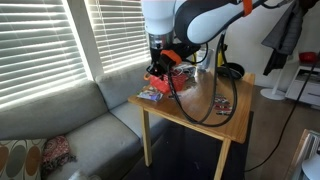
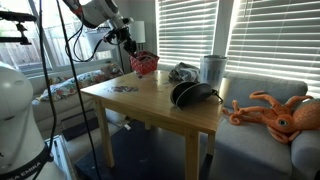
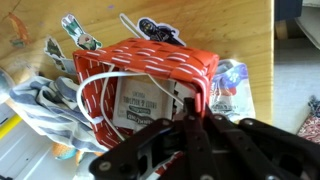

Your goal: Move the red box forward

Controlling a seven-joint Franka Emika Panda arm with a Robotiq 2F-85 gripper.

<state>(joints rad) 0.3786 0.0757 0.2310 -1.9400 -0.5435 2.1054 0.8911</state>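
Next, my gripper lets the red box go on the wooden table (image 1: 214,81), close to the flat stickers.
The red box (image 3: 150,62) is a small bright red woven basket holding a white cable and a paper packet. In the wrist view my gripper (image 3: 190,105) is shut on its near rim, one finger inside and one outside. In both exterior views the red box (image 1: 166,74) (image 2: 145,64) hangs under the gripper (image 1: 160,62) (image 2: 131,46) at the table's corner near the window. It looks slightly raised over the tabletop; I cannot tell whether its base touches.
A flat blue-and-orange packet (image 1: 150,95) (image 3: 236,86) lies beside and partly under the box. A dark patterned packet (image 1: 220,105), a black frying pan (image 2: 191,95), grey cloth (image 2: 182,72) and a white cup (image 2: 212,68) are on the wooden table (image 2: 150,105). A couch (image 1: 70,130) adjoins.
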